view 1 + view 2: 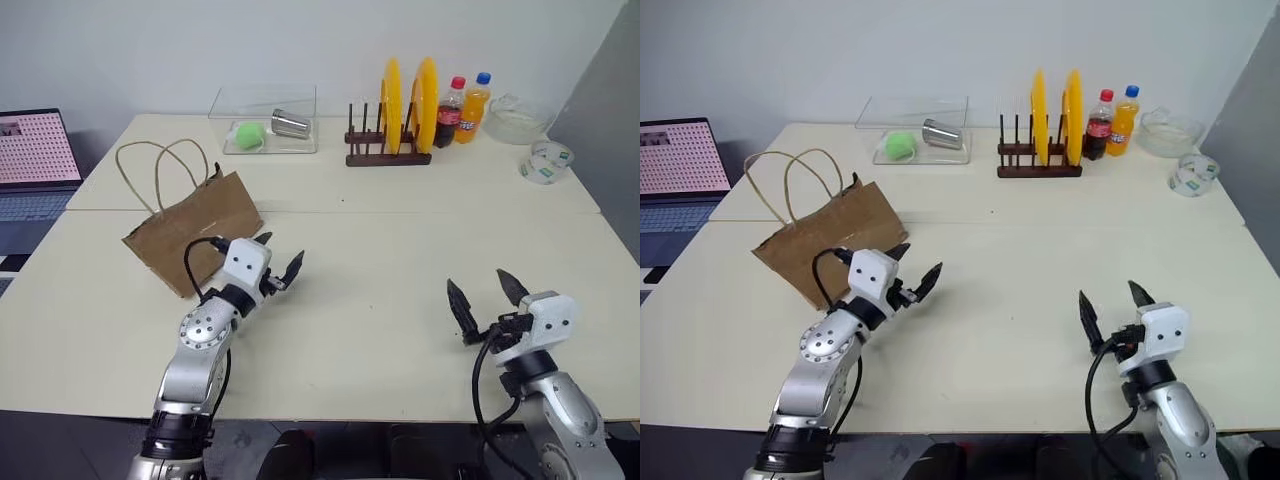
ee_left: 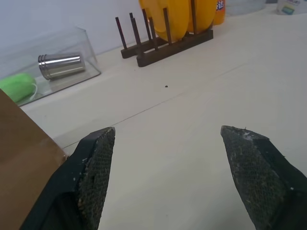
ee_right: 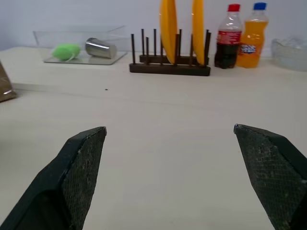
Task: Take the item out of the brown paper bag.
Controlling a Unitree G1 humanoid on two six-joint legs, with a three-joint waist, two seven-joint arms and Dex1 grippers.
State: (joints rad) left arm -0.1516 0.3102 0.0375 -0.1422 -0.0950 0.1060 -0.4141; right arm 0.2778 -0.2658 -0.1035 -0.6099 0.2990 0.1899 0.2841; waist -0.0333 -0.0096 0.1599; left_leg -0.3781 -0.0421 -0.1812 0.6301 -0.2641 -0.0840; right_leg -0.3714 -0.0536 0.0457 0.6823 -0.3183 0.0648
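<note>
The robot's left gripper needs to go next to the tan loop handles (image 1: 157, 178) of the brown paper bag and close on their side nearest the laptop.
The brown paper bag (image 1: 195, 232) lies creased on the white table (image 1: 380, 260) at the left, its two tan loop handles (image 1: 160, 170) arching toward the back. The item is hidden; nothing of it shows at the bag. My left gripper (image 1: 282, 250) is open just to the right of the bag's near corner, pointing across the table, with nothing between its fingers. In the left wrist view the bag's brown side (image 2: 21, 158) sits right beside one finger (image 2: 96, 167). My right gripper (image 1: 478, 283) is open and empty over the table's front right, far from the bag.
At the back stand a wooden rack with yellow plates (image 1: 405, 110), a cola bottle (image 1: 452, 112) and an orange soda bottle (image 1: 475, 106). A clear tray (image 1: 265, 125) holds a green ball and a metal cup. A glass bowl (image 1: 515, 118), tape roll (image 1: 547, 162) and laptop (image 1: 35, 160) sit at the edges.
</note>
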